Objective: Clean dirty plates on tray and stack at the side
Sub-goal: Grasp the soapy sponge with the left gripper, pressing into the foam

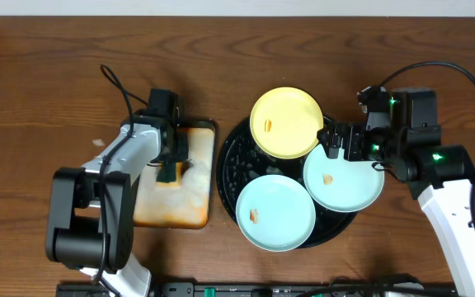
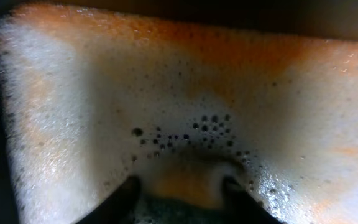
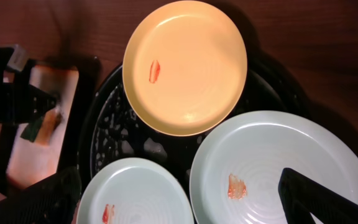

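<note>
The left gripper holds the sponge only at its far orange edge, so it should open, pull back and pinch the green side (image 1: 166,172) before wiping the plates.
Three plates lie on the round black tray (image 1: 228,161): a pale yellow plate (image 1: 285,122) at the back, a mint plate (image 1: 275,213) at the front and a mint plate (image 1: 345,177) at the right, each with an orange smear. My right gripper (image 1: 341,140) is open and hovers over the right mint plate (image 3: 272,162); the yellow plate (image 3: 185,65) and the front mint plate (image 3: 135,193) lie ahead of it. My left gripper (image 1: 171,167) is down in the foamy rectangular tray, shut on a green and orange sponge (image 2: 185,190).
The orange-stained rectangular tray (image 1: 176,206), covered in white foam (image 2: 104,112), sits just left of the black tray. Brown wood tabletop (image 1: 48,91) stretches to the far left and along the back. Cables trail from both arms.
</note>
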You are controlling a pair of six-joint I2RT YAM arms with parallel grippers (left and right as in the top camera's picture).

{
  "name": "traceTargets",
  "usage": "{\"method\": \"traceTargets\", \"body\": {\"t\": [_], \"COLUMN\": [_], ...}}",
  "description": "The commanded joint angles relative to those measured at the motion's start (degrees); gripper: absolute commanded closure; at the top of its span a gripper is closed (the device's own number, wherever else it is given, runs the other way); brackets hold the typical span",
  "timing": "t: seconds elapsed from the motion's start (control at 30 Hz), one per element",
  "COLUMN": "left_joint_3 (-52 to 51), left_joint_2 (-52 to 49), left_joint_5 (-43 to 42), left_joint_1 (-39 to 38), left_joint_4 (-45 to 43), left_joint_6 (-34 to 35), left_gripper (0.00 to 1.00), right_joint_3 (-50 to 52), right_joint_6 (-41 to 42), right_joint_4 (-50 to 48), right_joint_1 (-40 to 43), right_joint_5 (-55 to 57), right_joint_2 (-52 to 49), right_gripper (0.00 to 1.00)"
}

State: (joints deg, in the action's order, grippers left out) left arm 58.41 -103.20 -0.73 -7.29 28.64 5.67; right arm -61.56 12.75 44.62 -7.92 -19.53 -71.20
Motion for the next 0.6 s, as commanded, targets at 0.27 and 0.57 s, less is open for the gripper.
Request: {"method": "traceTargets", "body": {"t": [0.27, 0.57], "left_joint_3": [1.7, 1.5], "left_joint_2": [3.7, 14.0], "left_joint_5": [-2.9, -2.9], "left_joint_1": [-0.2, -0.2], "left_joint_4": [5.4, 15.3], "left_joint_6": [0.0, 0.7], "left_gripper": [0.92, 0.43], "right_joint_3": [-1.1, -1.1], "right_joint_6": [-0.6, -0.6], "right_joint_4": [0.1, 0.2], "right_joint_1": [0.3, 0.3], "right_joint_5": [0.0, 0.0], "right_joint_2": [-0.2, -0.2], "right_gripper": [0.01, 0.01]}}
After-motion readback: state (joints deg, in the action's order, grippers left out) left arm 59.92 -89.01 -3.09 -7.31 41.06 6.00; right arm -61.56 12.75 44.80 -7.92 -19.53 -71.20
